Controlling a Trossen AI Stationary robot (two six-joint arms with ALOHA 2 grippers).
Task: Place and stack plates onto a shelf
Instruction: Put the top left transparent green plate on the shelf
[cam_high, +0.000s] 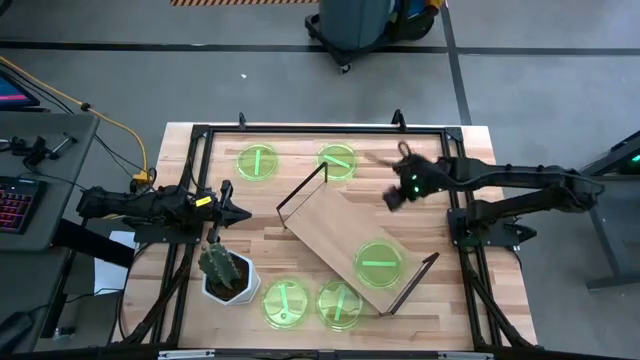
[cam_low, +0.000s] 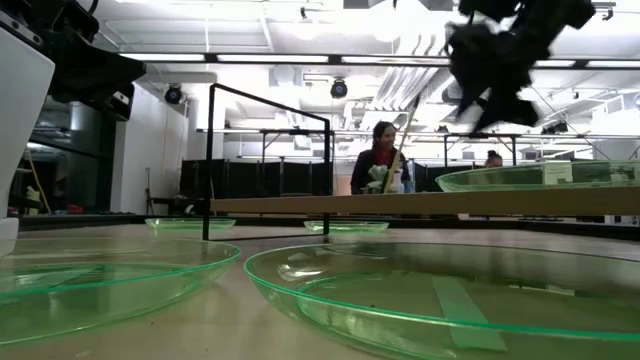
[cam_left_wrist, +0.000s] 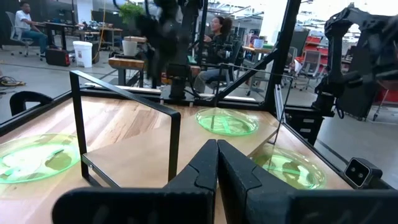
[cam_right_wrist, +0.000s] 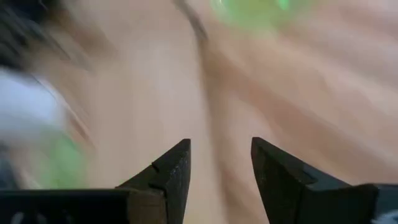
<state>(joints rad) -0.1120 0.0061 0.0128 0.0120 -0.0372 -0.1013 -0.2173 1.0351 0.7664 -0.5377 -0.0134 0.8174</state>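
Note:
The green plate at the far side is farther from the shelf. Next, my left gripper grabs it by the plate's rim (cam_high: 238, 163) facing my left arm.
The light-wood shelf (cam_high: 335, 235) lies slantwise mid-table, with black wire frames at both short ends. One green plate (cam_high: 380, 262) rests on its near-right end and also shows in the low view (cam_low: 540, 176). Two plates (cam_high: 257, 162) (cam_high: 337, 160) lie on the table at the far side, and two more (cam_high: 287, 303) (cam_high: 340, 303) at the near edge. My left gripper (cam_high: 245, 213) is shut and empty, left of the shelf. My right gripper (cam_high: 392, 196) is open and empty, raised above the table beyond the shelf's right part; it also shows in the low view (cam_low: 490, 70).
A cactus in a white pot (cam_high: 228, 272) stands near the left gripper, at the table's near left. A black frame (cam_high: 320, 130) runs round the tabletop. People sit in the room beyond the table (cam_low: 382, 158).

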